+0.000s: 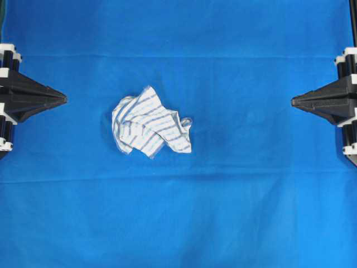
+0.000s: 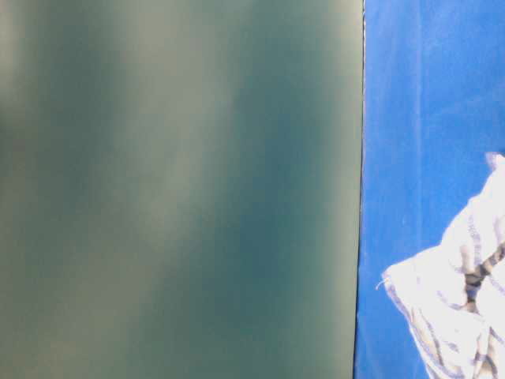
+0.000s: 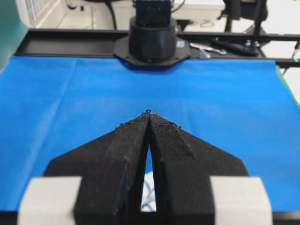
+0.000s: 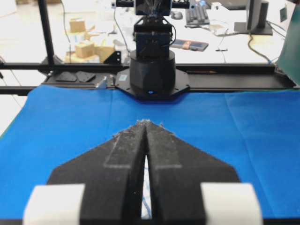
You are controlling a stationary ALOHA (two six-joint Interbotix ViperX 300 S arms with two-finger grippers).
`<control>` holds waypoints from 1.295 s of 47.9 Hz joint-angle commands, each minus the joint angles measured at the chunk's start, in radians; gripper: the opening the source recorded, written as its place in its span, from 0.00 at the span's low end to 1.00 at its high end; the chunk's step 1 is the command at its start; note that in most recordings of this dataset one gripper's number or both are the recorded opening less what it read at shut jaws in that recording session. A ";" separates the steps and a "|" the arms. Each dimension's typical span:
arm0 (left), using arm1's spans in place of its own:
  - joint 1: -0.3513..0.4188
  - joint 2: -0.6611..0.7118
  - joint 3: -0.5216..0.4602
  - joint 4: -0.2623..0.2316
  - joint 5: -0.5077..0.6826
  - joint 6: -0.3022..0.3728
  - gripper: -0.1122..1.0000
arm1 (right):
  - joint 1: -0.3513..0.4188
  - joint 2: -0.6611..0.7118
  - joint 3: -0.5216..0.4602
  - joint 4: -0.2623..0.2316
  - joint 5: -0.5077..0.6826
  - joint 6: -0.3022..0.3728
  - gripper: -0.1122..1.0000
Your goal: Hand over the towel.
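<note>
My right gripper needs to close on the crumpled end of the towel (image 1: 183, 123) on its own side, so that it takes the towel over from my left gripper.
A crumpled white towel with blue-grey stripes (image 1: 149, 127) lies on the blue cloth a little left of the table's middle. Part of it shows at the lower right of the table-level view (image 2: 461, 300). My left gripper (image 1: 63, 100) is shut and empty at the far left edge, well apart from the towel. My right gripper (image 1: 294, 101) is shut and empty at the far right edge. In the left wrist view (image 3: 149, 112) and the right wrist view (image 4: 146, 122) the tips touch, and a sliver of towel shows through the slit behind them.
A blue cloth (image 1: 251, 195) covers the whole table. The opposite arm's black base stands at the far edge in the left wrist view (image 3: 152, 40) and the right wrist view (image 4: 152, 70). A blurred grey-green surface (image 2: 173, 189) fills most of the table-level view.
</note>
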 commanded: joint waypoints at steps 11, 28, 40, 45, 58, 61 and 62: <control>0.002 0.061 -0.023 -0.020 -0.023 0.017 0.10 | 0.000 0.008 -0.040 0.002 0.044 -0.003 0.10; 0.069 0.337 -0.049 -0.020 -0.104 0.015 0.11 | -0.002 0.012 -0.041 0.003 0.046 -0.002 0.10; 0.078 0.621 -0.121 -0.026 -0.067 0.003 0.63 | -0.002 0.012 -0.041 0.003 0.043 0.002 0.10; 0.078 0.729 -0.170 -0.026 -0.002 0.003 0.87 | -0.002 0.018 -0.041 0.005 0.043 0.002 0.10; 0.091 0.950 -0.275 -0.026 0.087 0.003 0.94 | -0.002 0.048 -0.041 0.005 0.043 0.002 0.10; 0.095 0.979 -0.284 -0.026 0.087 0.003 0.94 | -0.002 0.055 -0.043 0.005 0.041 0.002 0.10; 0.097 0.986 -0.287 -0.026 0.087 0.003 0.94 | -0.002 0.057 -0.044 0.005 0.043 0.002 0.10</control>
